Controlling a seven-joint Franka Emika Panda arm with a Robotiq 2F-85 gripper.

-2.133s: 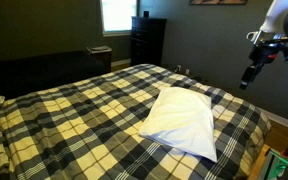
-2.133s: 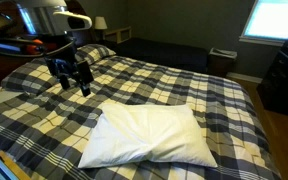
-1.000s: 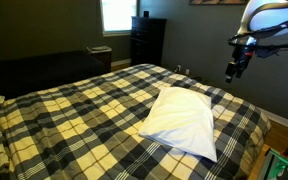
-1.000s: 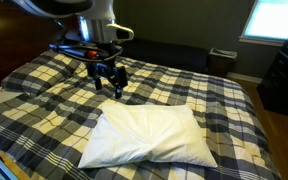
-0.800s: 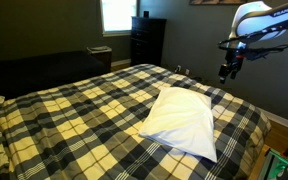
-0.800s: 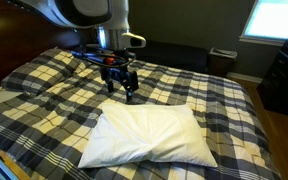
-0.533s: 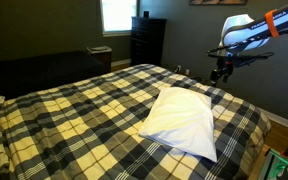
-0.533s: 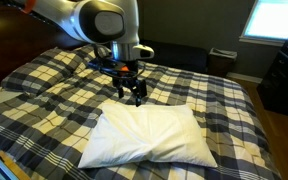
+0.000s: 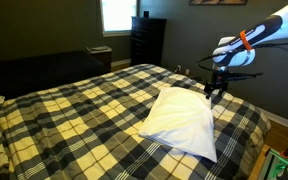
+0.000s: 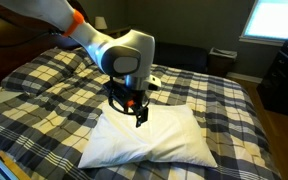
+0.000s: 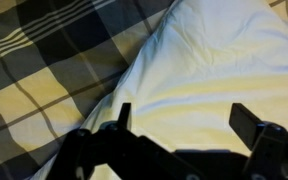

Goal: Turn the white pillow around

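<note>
The far corner (image 9: 205,97) (image 11: 184,118) of the white pillow, the one nearest my arm, will be gripped by my gripper, and its fabric will bunch up between the fingers.
The white pillow (image 9: 182,120) lies flat on the plaid bedspread near the foot of the bed; it also shows in an exterior view (image 10: 149,138) and fills most of the wrist view (image 11: 214,70). My gripper (image 10: 134,113) hangs just above the pillow's far edge, fingers pointing down. In an exterior view it is at the pillow's far corner (image 9: 212,95). In the wrist view the jaws (image 11: 184,115) are spread wide and empty, with the pillow's fabric between them.
The yellow-and-black plaid bedspread (image 9: 74,110) covers the whole bed (image 10: 214,100). A plaid-covered pillow (image 10: 19,80) lies at the head. A dark dresser (image 9: 147,40) and a window stand beyond the bed. A dark bench lies along the wall (image 10: 174,52).
My arm has swung in from beside the bed and come down over the pillow's far edge. The pillow has not moved.
</note>
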